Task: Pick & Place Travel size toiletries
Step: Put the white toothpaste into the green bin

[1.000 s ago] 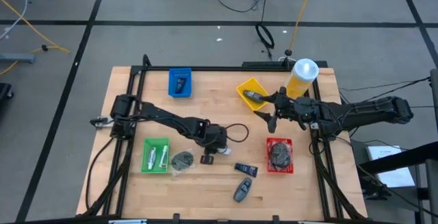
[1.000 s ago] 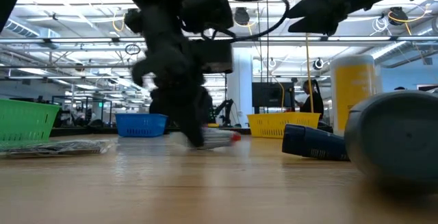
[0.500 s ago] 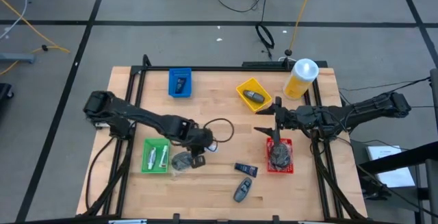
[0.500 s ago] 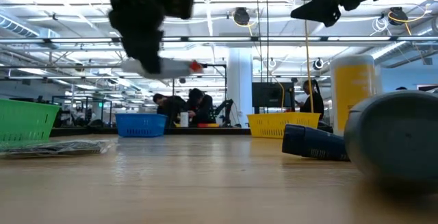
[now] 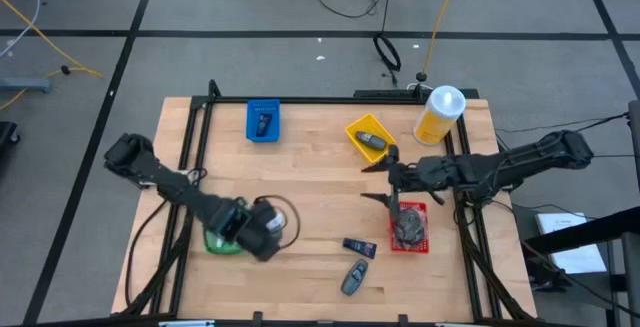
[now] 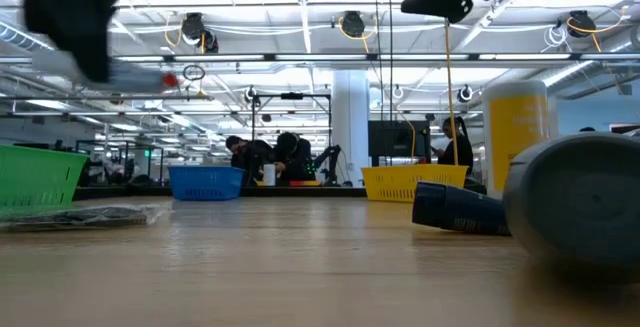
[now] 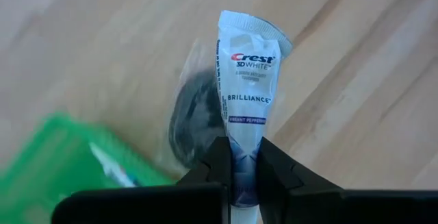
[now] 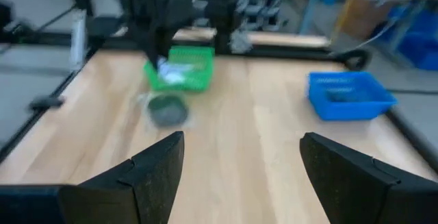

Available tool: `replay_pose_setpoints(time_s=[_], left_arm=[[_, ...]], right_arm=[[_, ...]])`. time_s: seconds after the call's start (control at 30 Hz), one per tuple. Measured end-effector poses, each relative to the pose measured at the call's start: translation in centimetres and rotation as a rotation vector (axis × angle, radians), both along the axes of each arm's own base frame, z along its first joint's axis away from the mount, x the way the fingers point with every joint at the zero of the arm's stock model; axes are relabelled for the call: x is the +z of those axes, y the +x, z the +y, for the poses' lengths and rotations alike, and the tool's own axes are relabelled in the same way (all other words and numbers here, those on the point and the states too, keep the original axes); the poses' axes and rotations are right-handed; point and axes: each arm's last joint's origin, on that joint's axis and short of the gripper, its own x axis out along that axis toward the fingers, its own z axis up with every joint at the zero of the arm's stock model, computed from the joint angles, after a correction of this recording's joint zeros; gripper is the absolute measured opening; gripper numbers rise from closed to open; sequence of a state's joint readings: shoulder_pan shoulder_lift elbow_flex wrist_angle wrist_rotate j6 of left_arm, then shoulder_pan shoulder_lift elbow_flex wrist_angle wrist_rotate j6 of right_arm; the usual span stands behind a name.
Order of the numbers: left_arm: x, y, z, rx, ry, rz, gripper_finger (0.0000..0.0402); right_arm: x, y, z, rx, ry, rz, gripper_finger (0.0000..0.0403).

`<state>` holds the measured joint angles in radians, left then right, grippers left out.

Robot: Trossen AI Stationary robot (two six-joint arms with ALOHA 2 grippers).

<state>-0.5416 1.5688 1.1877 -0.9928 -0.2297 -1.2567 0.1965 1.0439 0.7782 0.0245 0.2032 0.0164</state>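
The robot's left gripper should release the toothpaste tube, now held above the grey round pad, inside the green tray (image 5: 236,232) (image 7: 118,181), along the tray's side nearest the grey round pad.
My left gripper (image 5: 256,235) hangs above the near-left part of the table, beside the green tray (image 5: 214,241), and is shut on a white Crest toothpaste tube (image 7: 245,73). Below it lies a grey round wrapped pad (image 7: 194,114). My right gripper (image 5: 376,180) is open in the air between the yellow tray (image 5: 366,135) and the red tray (image 5: 408,227). A dark-blue mini tube (image 5: 359,247) and a dark-grey oblong piece (image 5: 352,279) lie flat on the wood. My left gripper pinches the toothpaste tube between its two fingers on the lower body toward the cap end (image 7: 245,148), coming from above across the tube. The tube is lifted clear of the table and lies about level in the low view (image 6: 135,82), its crimped end (image 7: 254,29) free.
The blue tray (image 5: 263,120) holds a dark item, the yellow tray a dark-grey piece, the red tray a grey pad (image 5: 408,225). A large yellow bottle (image 5: 440,114) stands at the far right. Bare wood lies in the middle of the table (image 5: 310,187).
My left gripper has lifted the toothpaste tube off the table and carried it up and toward the table's left, over the grey pad by the green tray. My right gripper has moved from the yellow tray toward the near edge, staying open.
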Motion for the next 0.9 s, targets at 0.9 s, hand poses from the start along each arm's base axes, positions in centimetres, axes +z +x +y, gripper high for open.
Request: replay_pose_setpoints(time_s=[0.9], left_arm=[[-2.4, -9.0, -4.1, 0.746, 0.076, 0.100, 0.0028]], right_arm=[[-5.4, 4.9, 5.1, -0.005, 0.255, 0.318, 0.0281]])
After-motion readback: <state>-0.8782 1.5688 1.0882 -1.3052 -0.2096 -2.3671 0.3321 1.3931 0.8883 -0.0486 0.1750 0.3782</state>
